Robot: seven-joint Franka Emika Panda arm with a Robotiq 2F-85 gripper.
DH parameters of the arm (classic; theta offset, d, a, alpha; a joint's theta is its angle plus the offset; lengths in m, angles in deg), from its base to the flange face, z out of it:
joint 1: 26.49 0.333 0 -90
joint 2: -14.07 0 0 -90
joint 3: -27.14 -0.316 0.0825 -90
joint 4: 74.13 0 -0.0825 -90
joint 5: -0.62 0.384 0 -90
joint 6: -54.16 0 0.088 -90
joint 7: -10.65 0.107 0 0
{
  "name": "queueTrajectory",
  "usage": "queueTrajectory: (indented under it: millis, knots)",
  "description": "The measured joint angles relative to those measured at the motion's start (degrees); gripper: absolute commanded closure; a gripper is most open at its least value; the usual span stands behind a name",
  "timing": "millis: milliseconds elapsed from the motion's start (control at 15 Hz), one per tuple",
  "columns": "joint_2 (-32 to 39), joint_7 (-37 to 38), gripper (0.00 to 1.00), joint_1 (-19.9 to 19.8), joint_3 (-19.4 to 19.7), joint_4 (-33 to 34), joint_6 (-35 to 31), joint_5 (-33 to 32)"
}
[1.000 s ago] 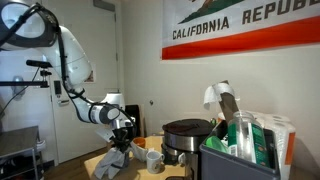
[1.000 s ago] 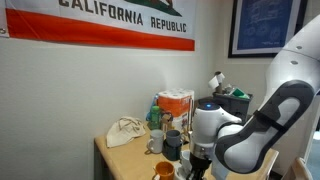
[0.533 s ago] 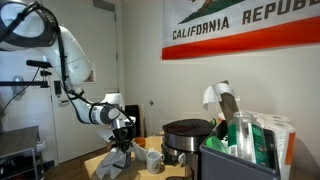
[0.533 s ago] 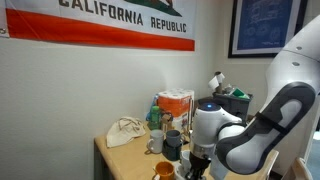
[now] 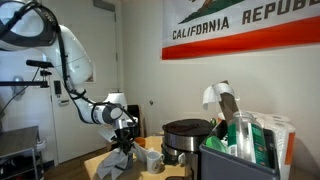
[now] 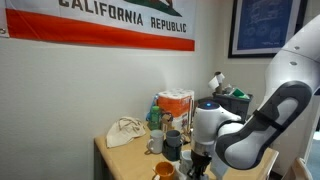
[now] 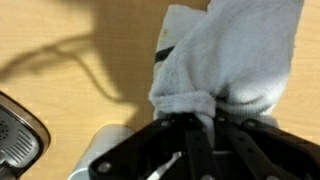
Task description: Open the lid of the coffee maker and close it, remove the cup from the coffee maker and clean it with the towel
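Note:
Next, I let go of the towel with my gripper on the bare wood [image 5: 136, 172] just in front of the white cup. The towel is now held over the wooden table.
My gripper [image 7: 198, 122] is shut on a bunched white towel [image 7: 225, 55] and holds it over the wooden table. In an exterior view the gripper [image 5: 122, 147] hangs over the towel [image 5: 114, 163] at the table's near end. A white cup [image 5: 154, 159] stands on the table beside it, in front of the dark coffee maker [image 5: 187, 138]. In an exterior view the gripper [image 6: 196, 164] is low behind a cup [image 6: 164, 171], with another cup [image 6: 155, 143] further back. The cup's rim shows at the wrist view's lower left [image 7: 105, 150].
A dark bin [image 5: 240, 160] with a clear jar and a cardboard tube stands next to the coffee maker. A crumpled cloth bag [image 6: 125, 131] and an orange pack of paper rolls [image 6: 176, 106] sit at the table's back. A dark grille corner [image 7: 15, 135] shows in the wrist view.
The arm has shifted very slightly; the towel stays in the gripper's hold.

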Motion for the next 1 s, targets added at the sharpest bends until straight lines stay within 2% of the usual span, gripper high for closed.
queueTrajectory:
  millis: [200,333,533,667,1000]
  knots:
    - [0.0,2.6,0.96,1.5,1.7,0.0,-0.1,-3.5]
    - [0.0,2.0,0.96,0.8,0.4,0.0,-0.1,-0.7]
    - [0.1,-2.3,0.97,-1.8,-3.7,0.0,1.0,6.9]
    - [0.1,-3.5,0.97,-2.6,-4.7,0.2,2.3,8.6]
    - [0.1,-0.6,0.96,-0.6,-1.4,0.4,2.3,0.9]
